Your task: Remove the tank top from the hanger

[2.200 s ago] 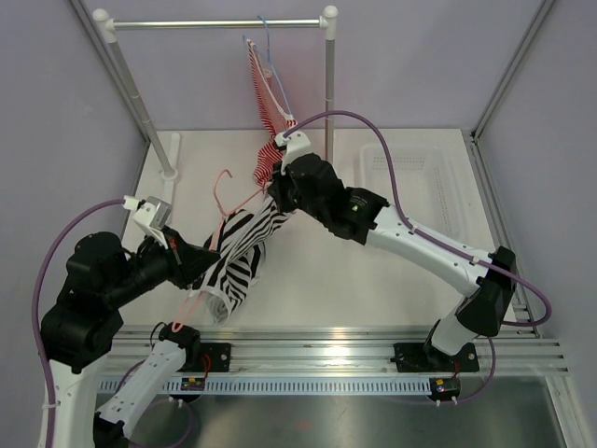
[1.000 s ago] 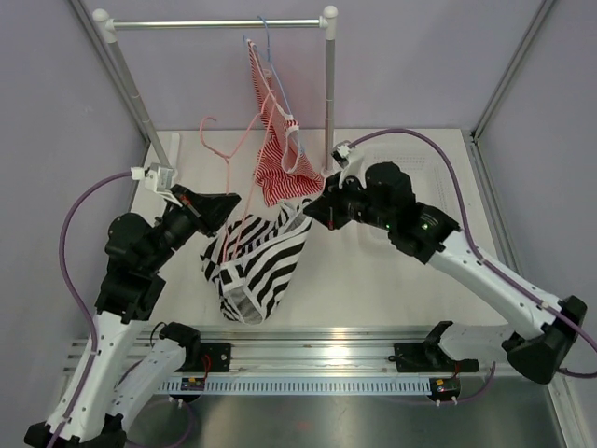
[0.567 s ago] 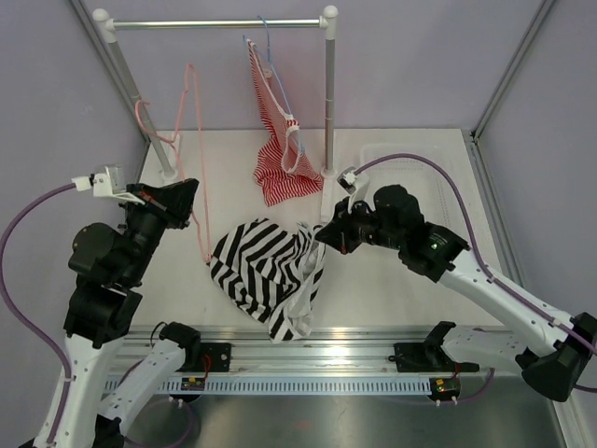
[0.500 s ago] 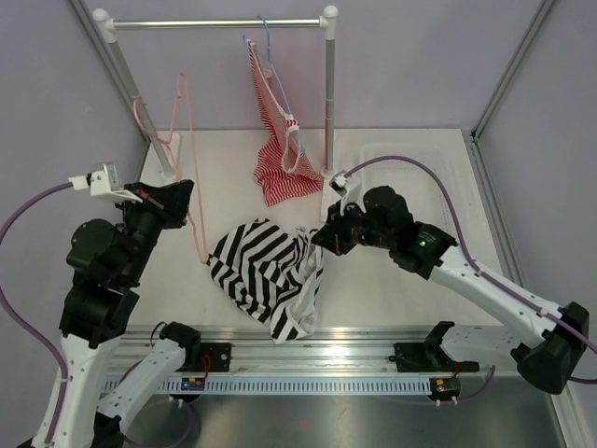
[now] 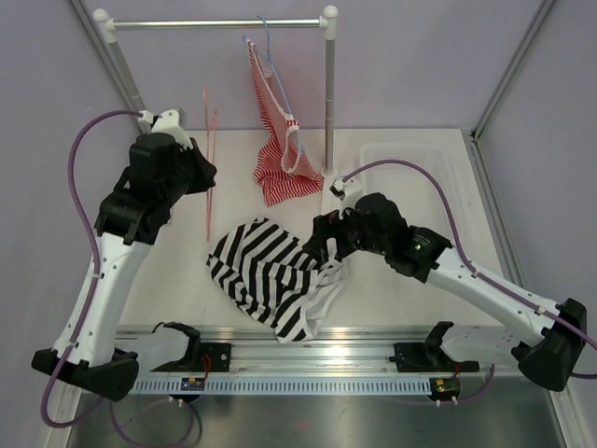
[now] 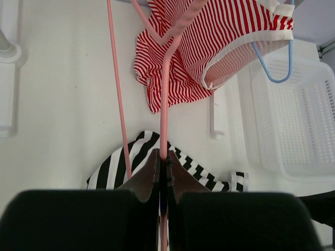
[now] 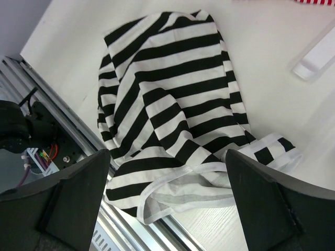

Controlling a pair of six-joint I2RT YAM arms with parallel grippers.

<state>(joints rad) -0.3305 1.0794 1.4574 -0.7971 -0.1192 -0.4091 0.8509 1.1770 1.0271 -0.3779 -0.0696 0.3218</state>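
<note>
The fold [image 5: 252,265] [image 7: 153,88] in the middle of the black-and-white striped tank top, farther in than the edge below it, will be gripped by my right gripper.
The black-and-white striped tank top [image 5: 266,280] lies crumpled on the table near the front edge, free of the hanger; it also shows in the wrist views [image 6: 123,163] [image 7: 167,99]. The thin pink hanger [image 5: 209,163] [image 6: 164,99] is bare and held up in the air at the back left, with my left gripper [image 5: 203,175] [image 6: 163,163] shut on its wire. My right gripper [image 5: 323,246] [image 7: 167,157] hovers just over the tank top's right edge, open wide, with nothing between its fingers.
A red-and-white striped top [image 5: 280,140] hangs on a blue hanger [image 5: 265,42] from the rail [image 5: 215,23]. The rail's right post [image 5: 329,103] stands behind my right arm. A white basket [image 5: 415,163] sits at the back right. The metal front rail [image 5: 336,350] runs beside the tank top's hem.
My left gripper lifted the pink hanger away and back toward the rail. My right gripper opened and let go of the tank top, which dropped onto the table.
</note>
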